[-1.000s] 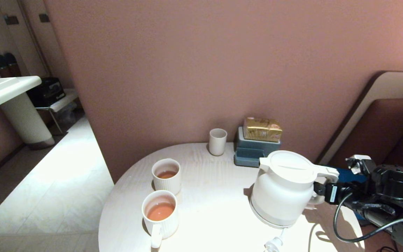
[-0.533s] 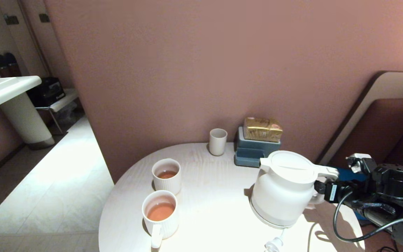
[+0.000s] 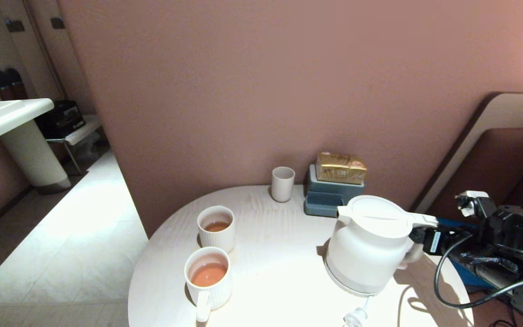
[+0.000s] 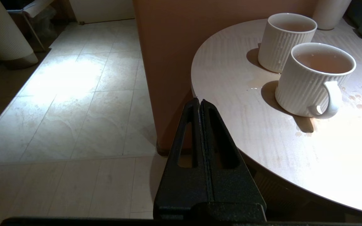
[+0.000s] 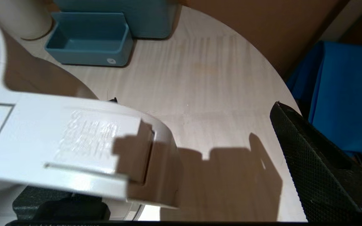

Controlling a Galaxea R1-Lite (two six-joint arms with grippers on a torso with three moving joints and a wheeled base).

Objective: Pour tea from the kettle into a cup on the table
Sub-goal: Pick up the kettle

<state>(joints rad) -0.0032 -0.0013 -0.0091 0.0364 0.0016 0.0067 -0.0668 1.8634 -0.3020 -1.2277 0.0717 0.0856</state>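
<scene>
The kettle's handle sits at a slant, off-centre in my open right gripper, so I should line the gripper up square with the handle and close it around the handle's end (image 5: 162, 175) before lifting.
The white kettle (image 3: 367, 243) stands upright on its round base on the right side of the table (image 3: 279, 254). Its loop handle (image 5: 74, 147) points at my right gripper (image 3: 418, 236), which is open. In the right wrist view the handle lies over one finger, and the other finger (image 5: 319, 163) stands well clear. At the table's left side stand a ribbed mug (image 3: 208, 277) and a ribbed cup (image 3: 216, 227), both holding orange-brown tea. A small plain cup (image 3: 283, 183) stands by the wall. My left gripper (image 4: 200, 102) hangs shut beside the table's edge, near the mug (image 4: 314, 78).
A blue box (image 3: 329, 195) with a golden packet (image 3: 340, 167) on top stands behind the kettle by the pink wall. The kettle's plug (image 3: 354, 315) lies at the table's front edge. Drops of liquid (image 4: 355, 97) lie beside the mug. A blue cloth (image 5: 347, 94) lies past the table's right edge.
My right wrist has risen a little and drawn slightly back from the kettle's handle. The kettle, the cups and the left gripper have not moved.
</scene>
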